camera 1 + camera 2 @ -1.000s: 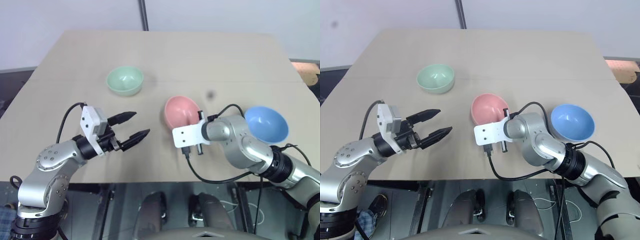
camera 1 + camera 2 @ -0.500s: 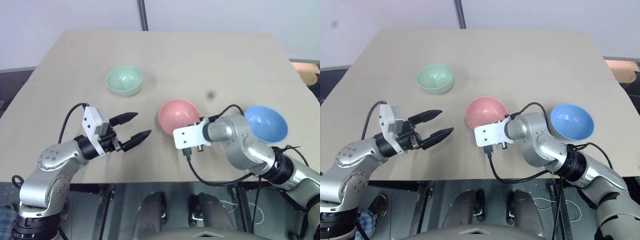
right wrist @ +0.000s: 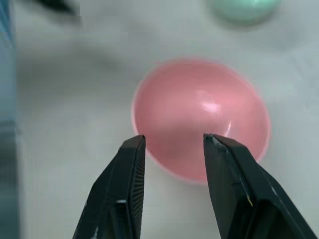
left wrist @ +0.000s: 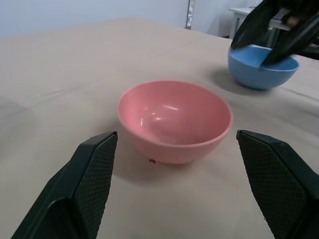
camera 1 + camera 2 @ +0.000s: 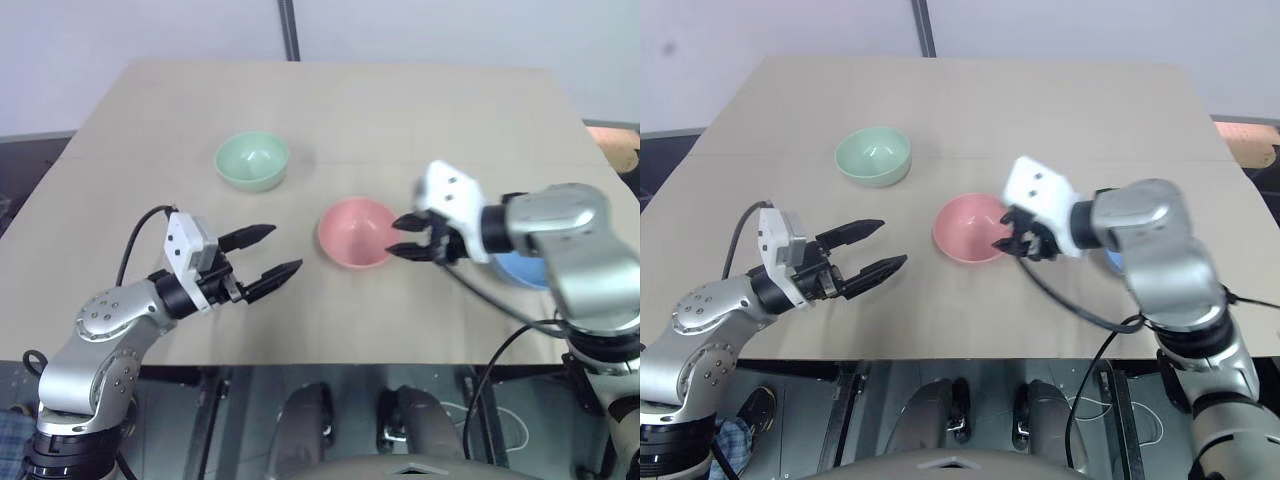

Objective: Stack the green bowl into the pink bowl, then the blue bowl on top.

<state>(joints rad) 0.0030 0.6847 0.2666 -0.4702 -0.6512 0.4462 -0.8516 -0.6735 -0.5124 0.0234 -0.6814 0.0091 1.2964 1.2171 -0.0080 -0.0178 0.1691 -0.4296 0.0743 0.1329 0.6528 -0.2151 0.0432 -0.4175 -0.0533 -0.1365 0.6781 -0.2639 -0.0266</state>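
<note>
My left gripper needs to go to the green bowl next and close on the bowl's near rim (image 5: 256, 183), because this bowl goes into the pink bowl first.
The pink bowl (image 5: 355, 232) sits upright at the table's middle, empty. The green bowl (image 5: 252, 160) stands further back and to the left. The blue bowl (image 4: 261, 67) is to the pink bowl's right, mostly hidden behind my right arm in the eye views. My right gripper (image 5: 396, 237) hovers just right of the pink bowl's rim, open, with nothing between its fingers (image 3: 129, 164). My left gripper (image 5: 282, 249) is open near the front left, pointing at the pink bowl (image 4: 174, 119) from a short way off.
The tan table (image 5: 340, 100) has bare room behind the bowls and between the green and pink ones. Its front edge (image 5: 330, 358) runs just below both grippers. A dark pole (image 5: 288, 30) rises behind the far edge.
My right gripper opened off the pink bowl's rim, rose, swung right and rolled over. The pink bowl went from tilted to upright, slightly further left. The left arm stayed still.
</note>
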